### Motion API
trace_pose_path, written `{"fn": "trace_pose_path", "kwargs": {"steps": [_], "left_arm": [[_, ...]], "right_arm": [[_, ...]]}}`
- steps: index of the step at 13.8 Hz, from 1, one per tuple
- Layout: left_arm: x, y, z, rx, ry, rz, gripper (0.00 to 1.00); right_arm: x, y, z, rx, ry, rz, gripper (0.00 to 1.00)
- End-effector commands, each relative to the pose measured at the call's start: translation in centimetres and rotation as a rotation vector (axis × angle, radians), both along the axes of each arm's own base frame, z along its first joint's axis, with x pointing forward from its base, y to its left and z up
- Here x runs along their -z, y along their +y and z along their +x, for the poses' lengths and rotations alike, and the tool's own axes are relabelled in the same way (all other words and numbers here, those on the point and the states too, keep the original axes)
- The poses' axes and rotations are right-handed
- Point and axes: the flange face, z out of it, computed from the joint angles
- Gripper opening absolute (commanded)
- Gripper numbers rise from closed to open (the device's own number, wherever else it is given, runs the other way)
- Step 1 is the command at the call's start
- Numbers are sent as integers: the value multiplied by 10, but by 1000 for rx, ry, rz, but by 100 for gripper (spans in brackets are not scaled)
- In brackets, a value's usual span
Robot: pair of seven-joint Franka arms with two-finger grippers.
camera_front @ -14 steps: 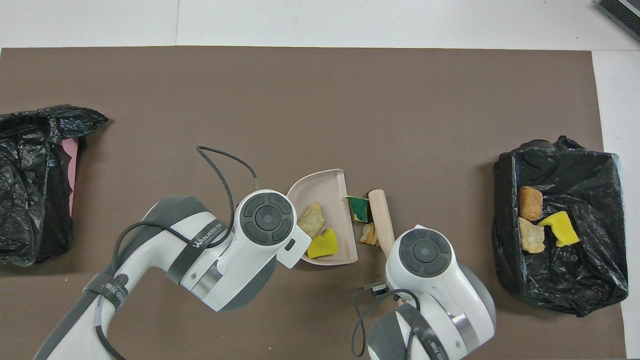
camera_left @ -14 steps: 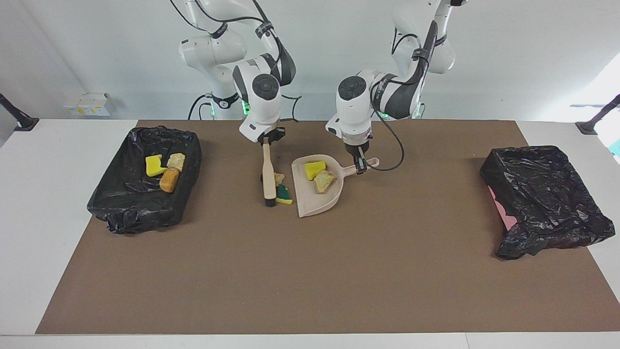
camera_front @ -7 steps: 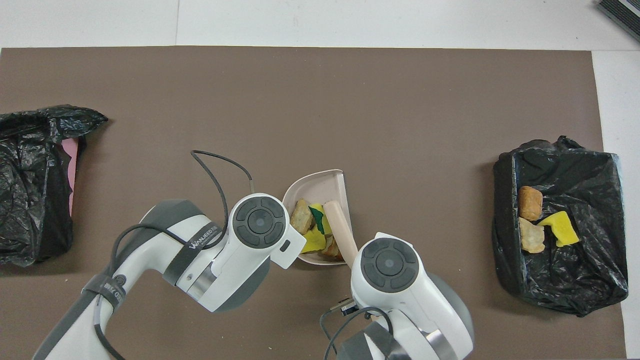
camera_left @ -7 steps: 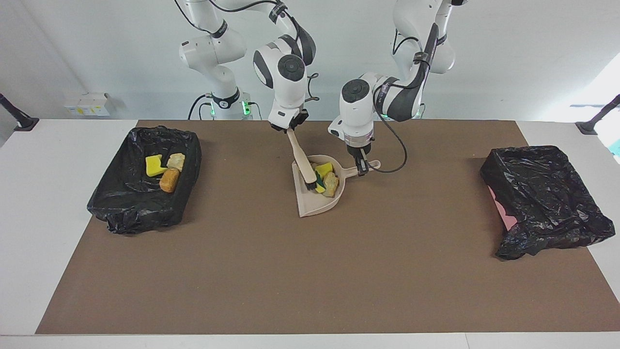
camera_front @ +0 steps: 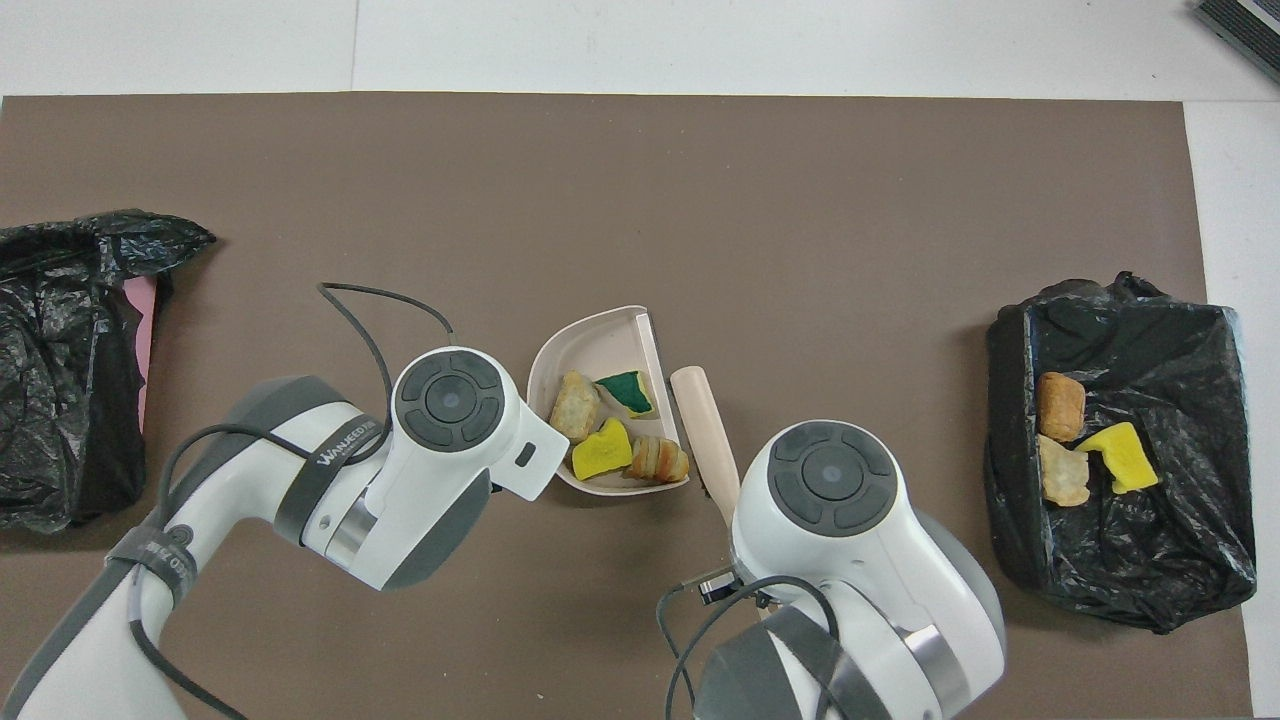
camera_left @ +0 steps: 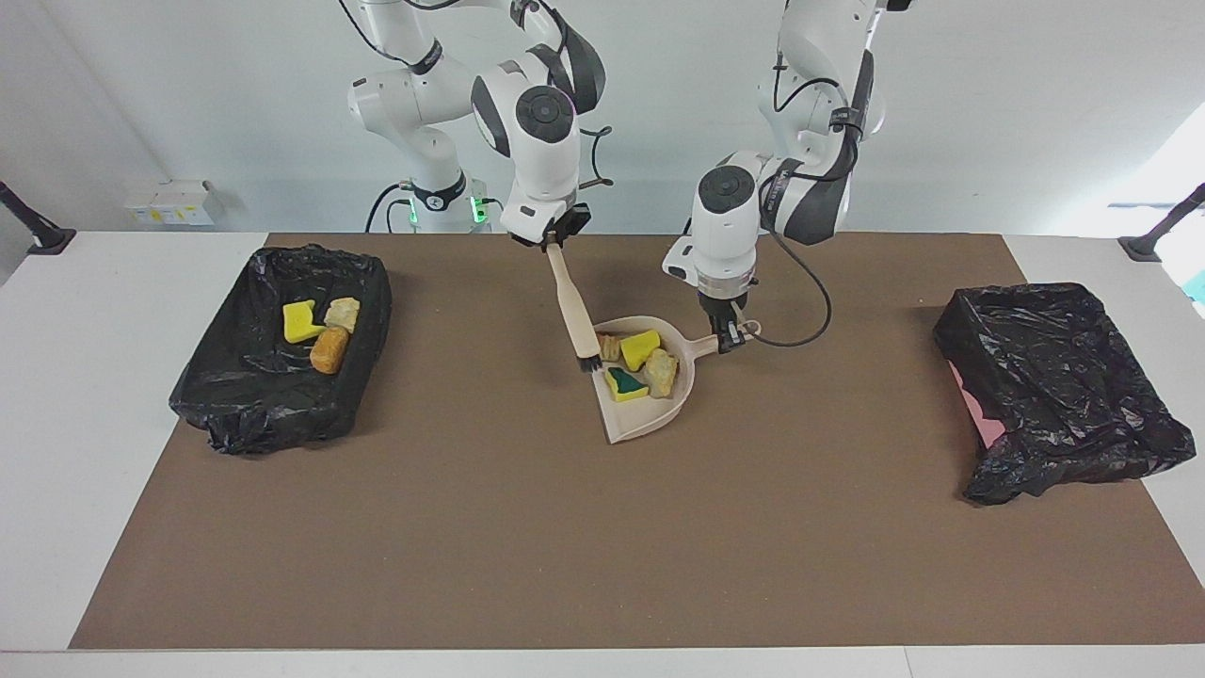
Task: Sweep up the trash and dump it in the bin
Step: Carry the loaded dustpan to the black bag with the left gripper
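Observation:
My right gripper needs to let the beige brush go on the bare brown mat point(camera_front: 608, 636) between my arms, close to the front edge.
My left gripper point(camera_left: 727, 336) is shut on the handle of the beige dustpan point(camera_left: 650, 419), which lies near the middle of the brown mat. In the pan lie several pieces of trash point(camera_left: 640, 350): yellow and green sponge bits and bread chunks, also visible in the overhead view as trash point(camera_front: 603, 450) on the dustpan point(camera_front: 570, 345). My right gripper point(camera_left: 555, 242) is shut on the beige brush point(camera_left: 571, 301), whose dark bristles rest at the pan's rim on the right arm's side. The black-lined bin point(camera_left: 273, 414) at the right arm's end holds three scraps.
A second black-bagged bin point(camera_left: 1054, 386) with a pink side showing stands at the left arm's end of the table. The brown mat point(camera_left: 565, 546) covers most of the tabletop. A cable loops from the left wrist beside the pan's handle.
The brush swept the last two scraps off the mat into the pan, then drew back to its rim. The dustpan shifted toward the left arm's end and away from the robots.

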Motion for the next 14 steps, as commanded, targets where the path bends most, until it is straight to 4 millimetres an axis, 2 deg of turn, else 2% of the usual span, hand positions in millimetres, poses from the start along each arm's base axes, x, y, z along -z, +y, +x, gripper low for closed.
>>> {"fn": "trace_pose_path", "kwargs": {"steps": [1, 3, 4, 5, 6, 8, 11, 14], "left_arm": [[-22, 19, 27, -2, -20, -59, 0], [-44, 38, 47, -5, -21, -100, 0], [-56, 46, 56, 4, -14, -112, 0], [-69, 57, 64, 8, 2, -119, 0], [-82, 77, 75, 8, 9, -125, 0], [-103, 115, 92, 17, 21, -160, 0], [-132, 182, 113, 55, 26, -184, 0], [-138, 249, 123, 86, 16, -192, 0]], "right_arm": [[-13, 7, -9, 51, 3, -11, 0], [-12, 13, -25, 110, -10, -24, 0], [-15, 27, -42, 142, -26, -32, 0], [-14, 30, -55, 191, -32, -53, 0], [-16, 31, -70, 206, -32, -52, 0], [-13, 48, -99, 205, -4, -27, 0], [16, 97, -142, 219, -3, -6, 0], [45, 131, -161, 238, -4, 3, 0]]}}
